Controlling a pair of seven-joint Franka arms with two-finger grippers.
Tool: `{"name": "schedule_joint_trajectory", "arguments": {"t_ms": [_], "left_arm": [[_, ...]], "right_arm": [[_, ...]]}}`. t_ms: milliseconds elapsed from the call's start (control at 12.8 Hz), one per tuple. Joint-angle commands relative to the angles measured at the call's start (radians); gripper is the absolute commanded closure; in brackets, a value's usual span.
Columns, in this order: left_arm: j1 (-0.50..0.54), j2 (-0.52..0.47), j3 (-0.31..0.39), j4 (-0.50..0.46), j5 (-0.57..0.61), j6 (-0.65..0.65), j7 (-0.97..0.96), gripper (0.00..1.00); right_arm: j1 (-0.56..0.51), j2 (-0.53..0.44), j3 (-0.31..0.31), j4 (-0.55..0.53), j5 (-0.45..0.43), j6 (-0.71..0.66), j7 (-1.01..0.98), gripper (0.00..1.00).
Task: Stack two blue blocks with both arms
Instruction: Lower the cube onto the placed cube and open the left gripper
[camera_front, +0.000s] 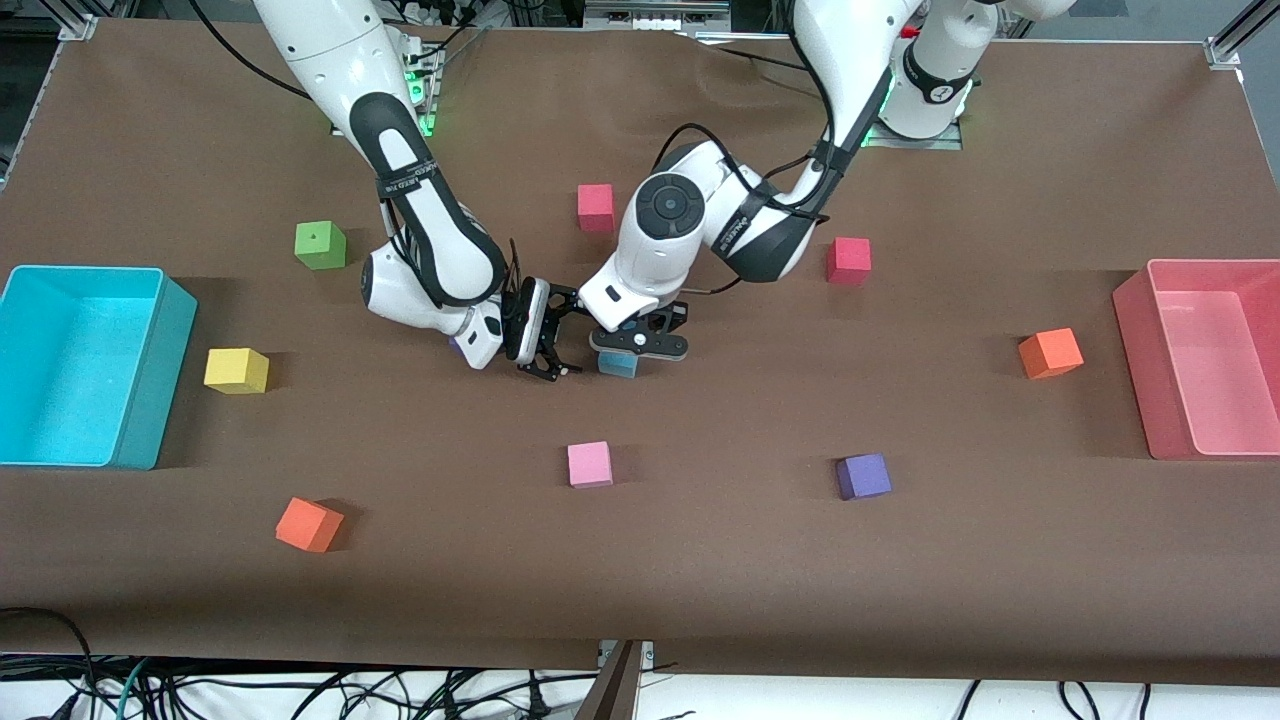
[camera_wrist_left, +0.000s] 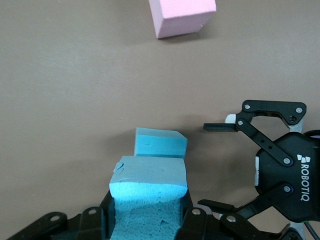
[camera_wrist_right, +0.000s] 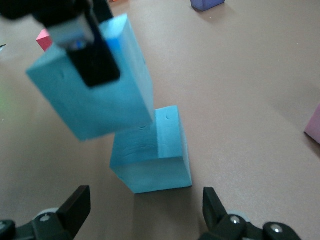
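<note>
The robot's left gripper needs to release the second blue block on top of the blue block (camera_front: 619, 353) (camera_wrist_left: 159, 149) that rests near the middle of the table. The second block is tilted just above it now.
One blue block (camera_wrist_left: 161, 142) rests on the table near its middle; it also shows in the right wrist view (camera_wrist_right: 155, 160). My left gripper (camera_front: 628, 348) is shut on the second blue block (camera_wrist_left: 148, 200) and holds it tilted just above the first, partly overlapping it and offset to one side. The right wrist view shows the held block (camera_wrist_right: 95, 107). In the front view only a cyan face (camera_front: 618, 365) shows under the left gripper. My right gripper (camera_front: 562, 336) is open and empty beside the blocks, toward the right arm's end, low over the table; its fingers (camera_wrist_right: 80, 205) face the resting block.
A pink cube (camera_front: 589, 464) and a purple cube (camera_front: 863, 476) lie nearer the front camera. Red cubes (camera_front: 596, 207) (camera_front: 848, 260), orange cubes (camera_front: 308, 524) (camera_front: 1050, 353), a yellow cube (camera_front: 236, 370) and a green cube (camera_front: 320, 245) are scattered. A cyan bin (camera_front: 150, 290) and a pink bin (camera_front: 1135, 300) stand at the ends.
</note>
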Motion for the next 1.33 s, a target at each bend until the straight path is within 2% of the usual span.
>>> {"name": "schedule_joint_trajectory", "arguments": {"t_ms": [0, 468, 859, 937, 1015, 1093, 1171, 1249], "left_arm": [[-0.045, 0.063, 0.042, 0.061, -0.027, 0.056, -0.022, 1.00], [-0.050, 0.068, 0.058, 0.062, -0.027, 0.063, -0.019, 0.97], [-0.052, 0.068, 0.059, 0.061, -0.024, 0.064, -0.022, 0.88], [-0.053, 0.068, 0.061, 0.059, -0.024, 0.063, -0.022, 0.79], [-0.056, 0.068, 0.061, 0.056, -0.024, 0.064, -0.022, 0.59], [-0.056, 0.068, 0.061, 0.053, -0.023, 0.064, -0.021, 0.37], [-0.056, 0.068, 0.061, 0.052, -0.017, 0.064, -0.012, 0.01], [-0.056, 0.068, 0.061, 0.050, -0.017, 0.064, -0.013, 0.00]], "right_arm": [[-0.010, -0.001, 0.008, 0.003, 0.024, -0.009, -0.029, 0.01], [-0.010, -0.001, 0.008, 0.003, 0.024, -0.009, -0.028, 0.01], [-0.010, -0.001, 0.008, 0.003, 0.024, -0.010, -0.029, 0.01], [-0.010, -0.001, 0.008, 0.003, 0.024, -0.012, -0.029, 0.01], [-0.010, -0.001, 0.008, 0.003, 0.024, -0.016, -0.029, 0.01], [-0.010, -0.001, 0.008, 0.003, 0.024, -0.018, -0.029, 0.01], [-0.010, -0.001, 0.008, 0.003, 0.024, -0.018, -0.029, 0.01], [-0.010, -0.001, 0.008, 0.003, 0.024, -0.020, -0.029, 0.01]]}}
